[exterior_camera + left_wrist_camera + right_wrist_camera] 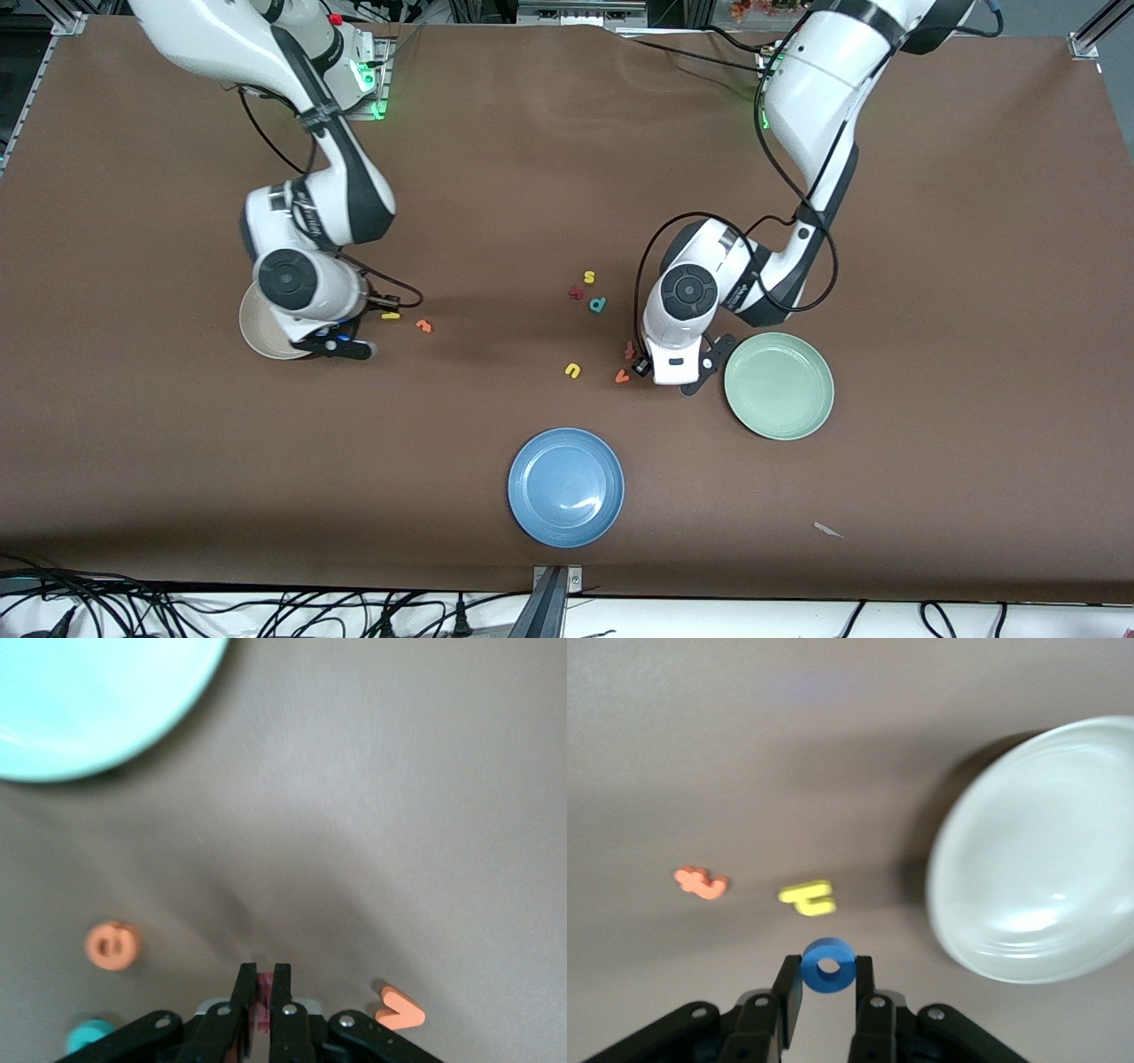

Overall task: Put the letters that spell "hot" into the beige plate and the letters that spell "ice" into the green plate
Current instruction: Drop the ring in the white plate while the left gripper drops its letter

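Note:
I should release the dark maroon i with my left gripper near the middle of the green plate [770,378].
My right gripper [828,973] is shut on the blue ring-shaped o [828,966] and hangs at the rim of the beige plate [264,335], whose bowl [1036,850] shows in the right wrist view. The yellow h [807,897] and orange t [701,882] lie on the table beside that plate. My left gripper [263,974] is shut on the dark maroon i [264,990], over the table next to the green plate [780,385]. Close by it lie the orange e [112,945] and teal c [89,1032].
An orange v [622,377] and yellow u [573,370] lie beside the left gripper [640,363]. A yellow s [588,278], red f [576,292] and teal d [598,305] sit mid-table. A blue plate [566,487] lies nearest the front camera.

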